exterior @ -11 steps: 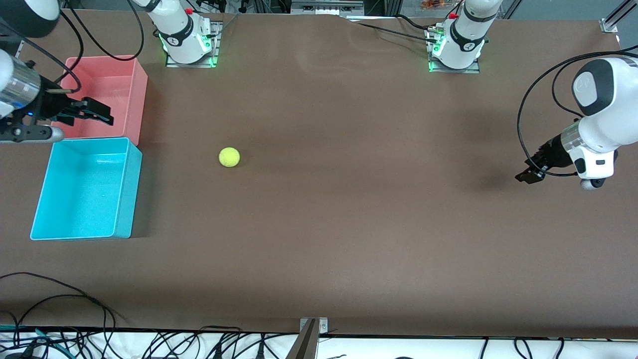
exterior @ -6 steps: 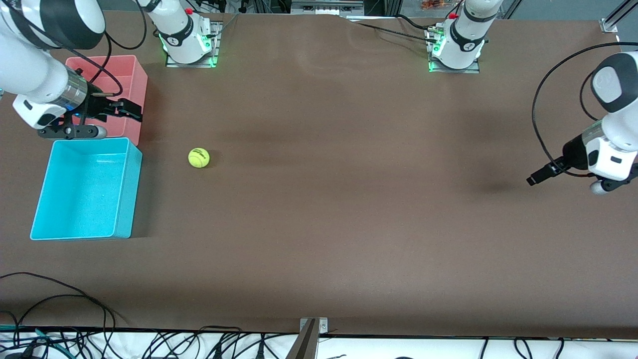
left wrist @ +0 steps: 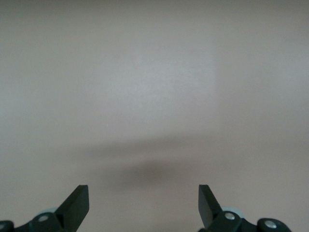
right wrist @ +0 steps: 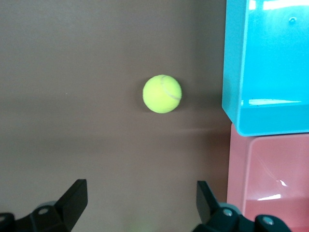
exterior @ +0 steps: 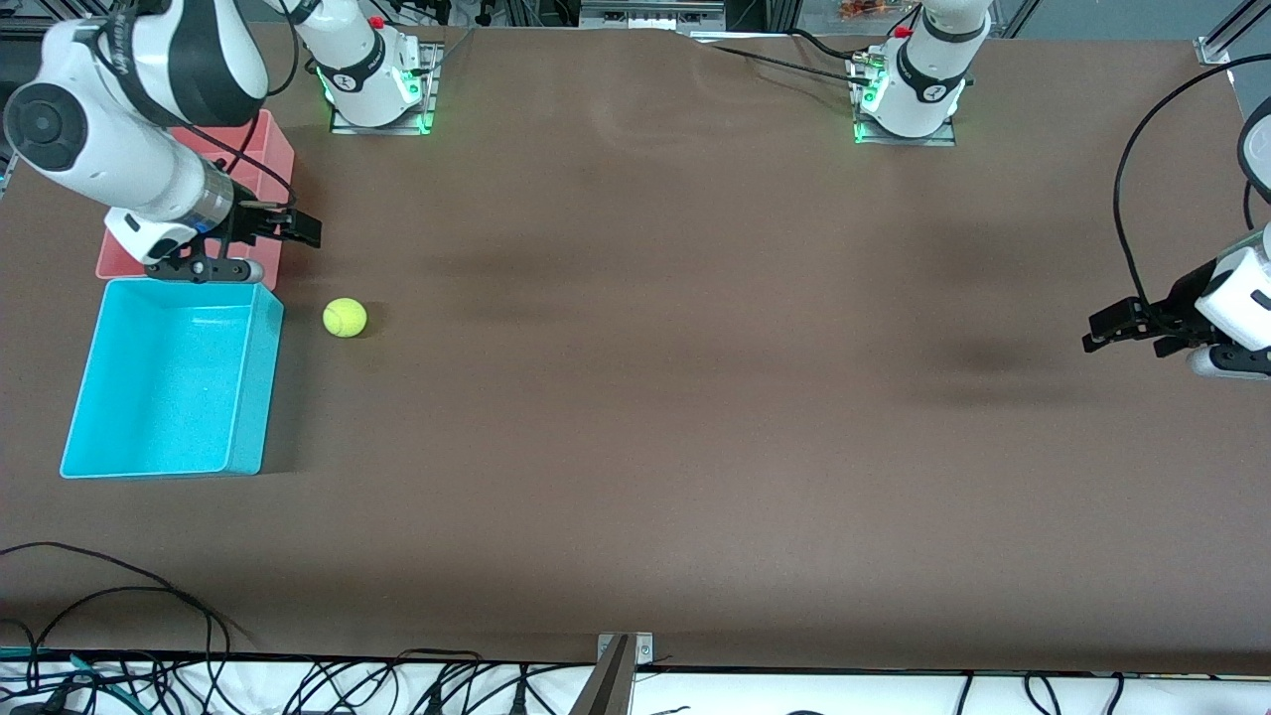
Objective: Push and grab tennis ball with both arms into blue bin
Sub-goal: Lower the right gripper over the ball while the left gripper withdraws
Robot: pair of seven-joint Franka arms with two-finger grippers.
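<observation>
My right gripper is to close around the middle of the tennis ball (exterior: 346,317) (right wrist: 162,94), with one of my fingers on the side of the ball toward the blue bin.
The yellow-green tennis ball (exterior: 345,318) lies on the brown table, a short gap from the blue bin (exterior: 164,387) at the right arm's end. My right gripper (exterior: 298,230) hangs open and empty over the table by the corner of the pink bin (exterior: 274,149). In the right wrist view the tennis ball (right wrist: 162,94) sits ahead of the open right gripper (right wrist: 142,198), beside the blue bin (right wrist: 263,72). My left gripper (exterior: 1104,334) hovers open over bare table at the left arm's end. The left wrist view shows only the open left gripper (left wrist: 144,200) and tabletop.
The pink bin (right wrist: 270,179) stands against the blue bin, farther from the front camera. Cables run along the table's near edge (exterior: 119,606). The two arm bases (exterior: 372,74) stand at the edge farthest from the camera.
The tennis ball has rolled toward the blue bin. My right arm swung from over the pink bin out toward the ball. My left arm drew back toward its table end, with its jaws now wider.
</observation>
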